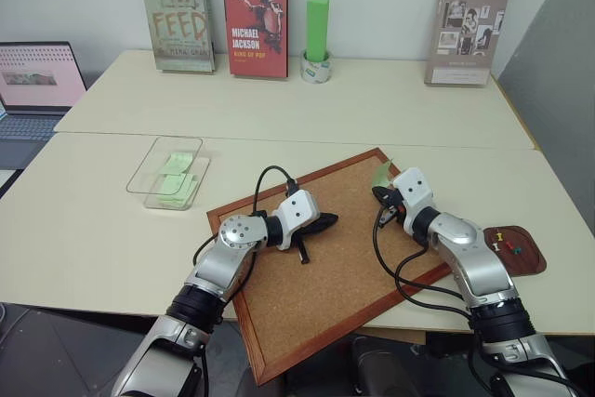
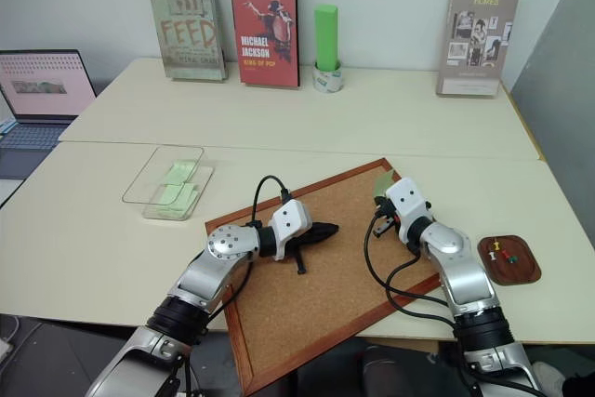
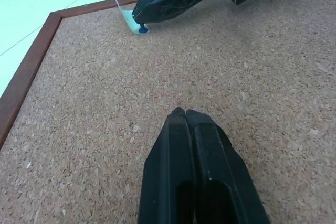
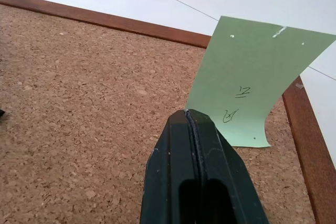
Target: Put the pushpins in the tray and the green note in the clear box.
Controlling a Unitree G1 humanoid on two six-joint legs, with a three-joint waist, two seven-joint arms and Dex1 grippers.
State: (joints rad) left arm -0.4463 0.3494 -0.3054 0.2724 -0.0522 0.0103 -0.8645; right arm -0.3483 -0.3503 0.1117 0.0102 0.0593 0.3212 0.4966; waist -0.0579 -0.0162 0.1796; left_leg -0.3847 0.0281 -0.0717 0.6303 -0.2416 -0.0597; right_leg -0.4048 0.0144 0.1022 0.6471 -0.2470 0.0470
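Observation:
The body of the blue pushpin sticks out below the shut fingers of the robot's right gripper, so that gripper should open, grip the pushpin lower down (image 3: 143, 30) and then pull it from the cork.
The green note (image 4: 257, 82) stands curled up at the corkboard's (image 1: 316, 295) far right corner, held by a blue pushpin (image 3: 142, 29) at its base. My right gripper (image 4: 187, 111) is shut with its tips on that pin; in the right wrist view the fingers hide the pin. My left gripper (image 3: 185, 113) is shut and empty, hovering low over the middle of the cork. The brown tray (image 1: 532, 262), right of the board, holds four pushpins (image 1: 503, 246). The clear box (image 1: 153, 166) sits left of the board with pale-green notes inside.
Books (image 1: 254, 18) stand along the far wall with a bright-green block on a tape roll (image 1: 317, 67). A laptop (image 1: 35, 81) sits at the far left. The board's near corner overhangs the table's front edge.

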